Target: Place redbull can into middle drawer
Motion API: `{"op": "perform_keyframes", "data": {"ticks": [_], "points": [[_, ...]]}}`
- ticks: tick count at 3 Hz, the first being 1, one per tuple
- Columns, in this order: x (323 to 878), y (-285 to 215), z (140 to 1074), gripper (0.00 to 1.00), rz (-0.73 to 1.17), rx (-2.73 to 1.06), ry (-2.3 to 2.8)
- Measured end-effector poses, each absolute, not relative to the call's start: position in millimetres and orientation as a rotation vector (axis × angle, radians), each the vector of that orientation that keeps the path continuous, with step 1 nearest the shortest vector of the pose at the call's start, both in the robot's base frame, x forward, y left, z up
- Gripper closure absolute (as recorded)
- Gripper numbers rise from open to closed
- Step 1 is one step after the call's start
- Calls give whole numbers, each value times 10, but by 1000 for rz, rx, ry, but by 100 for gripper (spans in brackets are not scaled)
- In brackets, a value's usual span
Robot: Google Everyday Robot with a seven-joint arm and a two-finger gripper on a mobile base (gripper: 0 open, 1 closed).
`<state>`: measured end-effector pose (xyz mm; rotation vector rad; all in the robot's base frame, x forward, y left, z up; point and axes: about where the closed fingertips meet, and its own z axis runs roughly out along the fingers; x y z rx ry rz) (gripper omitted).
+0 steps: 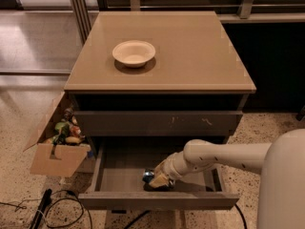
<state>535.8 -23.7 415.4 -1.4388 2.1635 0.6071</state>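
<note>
The robot's gripper needs to release the redbull can close to the centre of the open middle drawer's grey bottom (161, 171).
The middle drawer (119, 178) is pulled open below the cabinet top, and its flat grey floor shows. The redbull can (148, 176), blue and silver, lies low inside the drawer near its front wall, just left of centre. My gripper (158, 180) reaches into the drawer from the right on a cream arm and sits right against the can, partly covering it. The closed drawer front above carries white scratches (188, 121).
A cream round bowl (134, 53) stands on the cabinet top (190, 56). An open cardboard box (57, 147) with small items sits on the floor at the left. Black cables (52, 209) lie on the floor by the drawer's left corner.
</note>
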Motion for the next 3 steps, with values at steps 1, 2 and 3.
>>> {"op": "perform_keyframes", "data": {"ticks": [1, 2, 3], "points": [[5561, -282, 3915, 100, 577, -1434, 2188], [5878, -380, 3847, 100, 530, -1414, 2197], [5962, -465, 3741, 100, 505, -1394, 2211]]}}
